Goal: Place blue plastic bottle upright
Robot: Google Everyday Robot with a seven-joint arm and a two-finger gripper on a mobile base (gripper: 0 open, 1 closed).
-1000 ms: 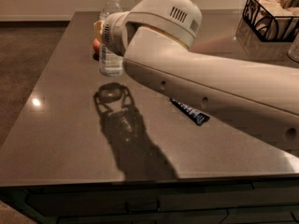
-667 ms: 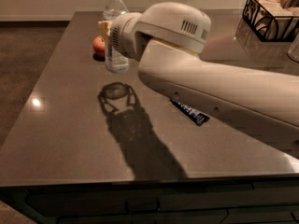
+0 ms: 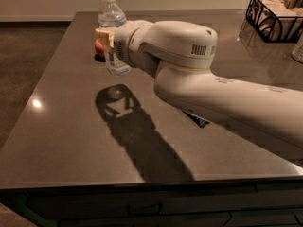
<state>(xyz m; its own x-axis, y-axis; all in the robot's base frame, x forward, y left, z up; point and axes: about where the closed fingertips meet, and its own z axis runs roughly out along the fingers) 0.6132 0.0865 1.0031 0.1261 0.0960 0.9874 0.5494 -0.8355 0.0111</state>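
Observation:
The plastic bottle will go down upright from my gripper on the rounded end of the shadow [image 3: 111,100], nearer than the apple.
The plastic bottle [image 3: 111,20] is clear with a white cap and is held in the air over the left part of the dark table [image 3: 61,141]. My gripper [image 3: 108,38] is shut around the bottle's middle, with a cream finger pad [image 3: 104,34] showing on its left side. The bottle's base [image 3: 118,69] is well clear of the tabletop. The white arm [image 3: 227,103] reaches in from the right and hides the bottle's right side.
An orange-red apple [image 3: 98,48] sits just behind and left of the bottle. A dark blue snack wrapper [image 3: 199,121] peeks out under the arm. A black wire basket [image 3: 273,17] stands at the far right corner.
The wrist and arm have shifted lower and turned, while the bottle has stayed upright in the gripper at nearly the same spot next to the apple.

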